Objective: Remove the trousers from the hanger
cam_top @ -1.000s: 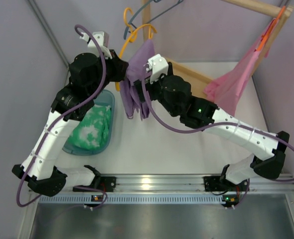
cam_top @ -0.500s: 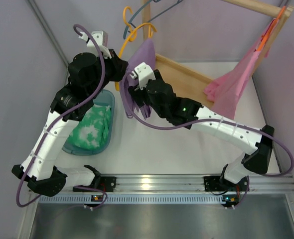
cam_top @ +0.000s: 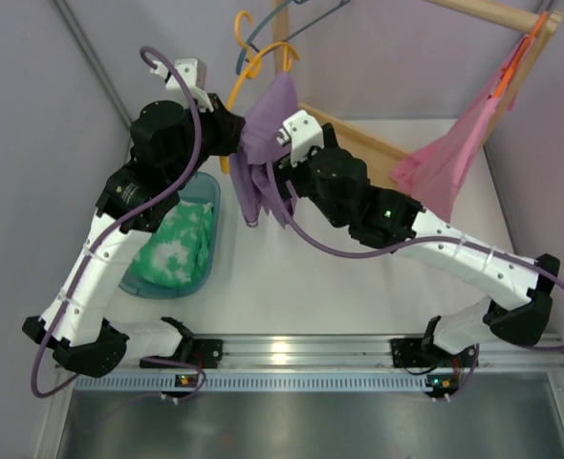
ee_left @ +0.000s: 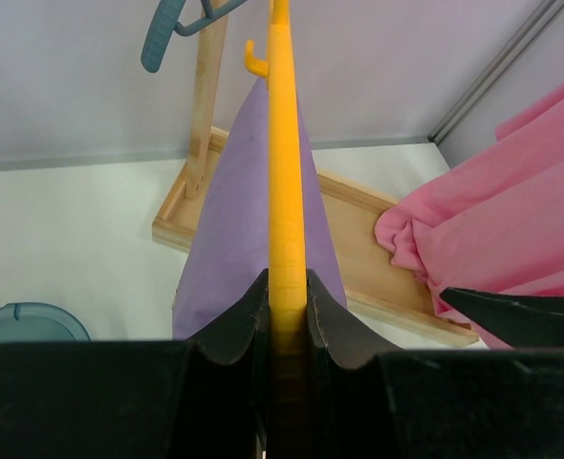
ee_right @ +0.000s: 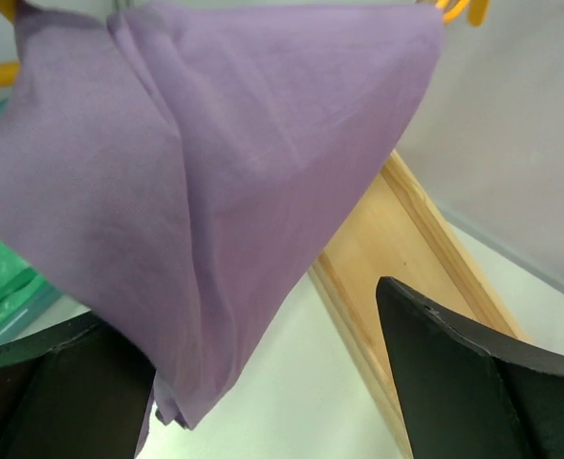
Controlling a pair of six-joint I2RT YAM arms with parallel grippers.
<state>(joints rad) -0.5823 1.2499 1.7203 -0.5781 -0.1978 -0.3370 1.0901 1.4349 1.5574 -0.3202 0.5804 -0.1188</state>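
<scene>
I will move in and grip the purple trousers higher, closer to the hanger point(cam_top: 271, 113), because they drape over the edge of my open right gripper.
The purple trousers point(cam_top: 266, 134) hang draped over the yellow-orange hanger point(cam_top: 247, 78), whose hook is free of the wooden rack. My left gripper point(cam_top: 231, 134) is shut on the hanger's arm; in the left wrist view the yellow bar point(ee_left: 286, 172) runs straight up from between the closed jaws of that gripper point(ee_left: 287, 287), with the trousers point(ee_left: 244, 210) behind it. My right gripper point(cam_top: 271, 177) is open at the cloth's lower right side. In the right wrist view the trousers point(ee_right: 186, 172) hang over the left finger, and the right gripper point(ee_right: 253, 316) holds nothing.
A teal basin point(cam_top: 208, 188) with green-and-white cloth point(cam_top: 177, 244) sits at the left. The wooden rack base point(cam_top: 358, 148) lies behind. A pink garment point(cam_top: 454, 153) hangs on an orange-red hanger at the right. A grey-blue hanger point(cam_top: 272, 33) hangs beside the yellow one.
My right gripper swung left and down along the trousers half a second ago, then came back right. The trousers stay draped on the hanger. The left arm has not moved.
</scene>
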